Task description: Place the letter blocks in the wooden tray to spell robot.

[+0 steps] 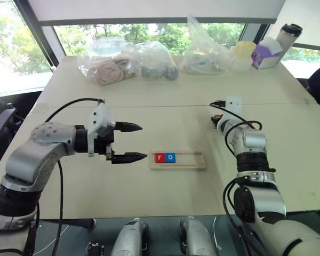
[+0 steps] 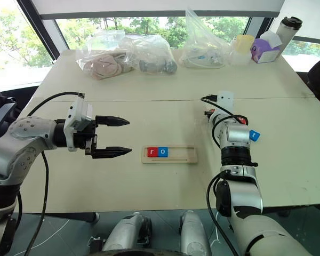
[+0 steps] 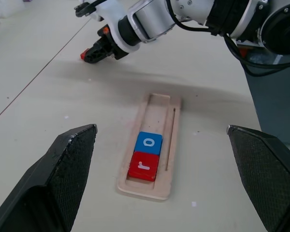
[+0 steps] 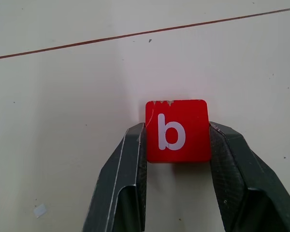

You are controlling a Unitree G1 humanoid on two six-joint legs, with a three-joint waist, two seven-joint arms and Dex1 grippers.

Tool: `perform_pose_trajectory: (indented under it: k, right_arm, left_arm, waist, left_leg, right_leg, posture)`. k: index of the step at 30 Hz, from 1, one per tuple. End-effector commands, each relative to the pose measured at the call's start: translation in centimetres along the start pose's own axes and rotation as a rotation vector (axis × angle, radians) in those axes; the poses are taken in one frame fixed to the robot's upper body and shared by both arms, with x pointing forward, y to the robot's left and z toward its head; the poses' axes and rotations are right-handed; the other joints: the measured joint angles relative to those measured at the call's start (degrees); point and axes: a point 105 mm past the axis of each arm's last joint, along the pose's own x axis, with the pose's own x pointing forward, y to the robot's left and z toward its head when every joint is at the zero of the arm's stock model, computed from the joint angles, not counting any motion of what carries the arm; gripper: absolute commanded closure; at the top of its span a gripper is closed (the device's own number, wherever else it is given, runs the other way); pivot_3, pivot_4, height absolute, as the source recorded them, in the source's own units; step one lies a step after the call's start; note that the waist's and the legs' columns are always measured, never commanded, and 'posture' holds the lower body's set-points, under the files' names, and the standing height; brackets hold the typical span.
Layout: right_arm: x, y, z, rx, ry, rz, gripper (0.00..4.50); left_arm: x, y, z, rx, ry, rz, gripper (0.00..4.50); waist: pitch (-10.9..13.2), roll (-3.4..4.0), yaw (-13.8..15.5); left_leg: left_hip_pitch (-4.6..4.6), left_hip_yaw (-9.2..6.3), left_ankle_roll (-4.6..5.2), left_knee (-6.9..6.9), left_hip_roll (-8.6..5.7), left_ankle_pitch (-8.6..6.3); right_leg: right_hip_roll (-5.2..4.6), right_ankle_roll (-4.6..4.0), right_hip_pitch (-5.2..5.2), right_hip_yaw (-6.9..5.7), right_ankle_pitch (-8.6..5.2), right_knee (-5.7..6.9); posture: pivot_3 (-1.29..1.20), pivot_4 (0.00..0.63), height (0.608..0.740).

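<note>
The robot's right gripper will release the red b block on the table (image 1: 229, 164) next to the empty end of the wooden tray.
The wooden tray (image 1: 194, 159) lies flat at the table's middle. A red r block (image 1: 159, 157) and a blue o block (image 1: 171, 157) sit side by side at its left end. My right gripper (image 4: 177, 126) is low over the table beyond the tray's right end, shut on a red b block (image 4: 176, 113) that rests on the table with its letter up. A blue t block (image 2: 254, 135) lies on the table to the right of that arm. My left gripper (image 1: 143, 141) hovers open left of the tray, pointing at it, with nothing between its fingers.
Several clear plastic bags (image 1: 128, 63) with soft items lie along the table's far side. A yellow cup (image 1: 244, 50), a purple box (image 1: 264, 55) and a tumbler (image 1: 288, 36) stand at the far right. A seam (image 1: 165, 105) crosses the table beyond the tray.
</note>
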Motion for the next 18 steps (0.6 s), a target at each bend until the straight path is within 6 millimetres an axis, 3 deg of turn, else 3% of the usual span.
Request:
perform_pose_trajectory:
  k: [1, 3, 8, 14, 18]
  right_arm:
    - [-0.4, -0.5, 0.9, -0.005, -0.016, -0.008, 3.34]
    - [-1.1, -0.8, 1.4, -0.034, -0.034, 0.006, 3.34]
    - [-6.0, -1.7, 3.1, -0.090, -0.083, 0.097, 3.34]
    - [-11.5, -2.2, -0.6, -0.115, 0.020, 0.124, 3.34]
    - [-13.7, -1.4, -2.9, -0.120, 0.021, 0.146, 3.34]
  left_arm:
    - [0.3, 0.0, 0.8, 0.047, -0.013, -0.001, 0.00]
    - [0.4, 0.0, 0.8, 0.048, -0.013, -0.001, 0.00]
    - [0.6, 0.0, 0.8, 0.045, -0.017, -0.020, 0.00]
    - [1.5, -0.4, -0.2, 0.009, -0.036, -0.045, 0.00]
    - [1.8, -0.2, -0.3, 0.007, -0.040, -0.055, 0.00]
  waist:
    - [0.0, 0.00, 0.0]
    - [0.0, 0.00, 0.2]
    - [0.1, 0.12, 0.5]
    - [0.1, 0.09, 0.5]
    - [0.1, 0.10, 0.5]
  left_leg:
    - [0.00, 0.00, 0.00, 0.00, 0.00, 0.00]
    - [0.00, 0.00, 0.00, 0.00, 0.00, 0.00]
    - [-0.09, -0.03, 0.01, -0.08, -0.04, -0.01]
    - [-0.03, -0.03, 0.02, -0.23, -0.02, -0.01]
    - [0.01, -0.04, 0.00, -0.26, -0.01, 0.00]
  right_leg:
    - [0.00, 0.00, 0.00, 0.00, 0.00, 0.00]
    - [0.00, 0.00, 0.00, 0.00, 0.00, 0.00]
    - [-0.05, 0.09, -0.03, 0.00, -0.01, -0.08]
    - [-0.07, 0.20, -0.08, -0.02, -0.05, -0.06]
    - [-0.06, 0.04, -0.09, -0.01, -0.15, -0.05]
  posture:
    - [0.00, 0.150, 0.740]
    - [0.00, 0.150, 0.740]
    - [0.00, 0.150, 0.740]
    - [0.00, 0.150, 0.740]
    - [0.00, 0.150, 0.740]
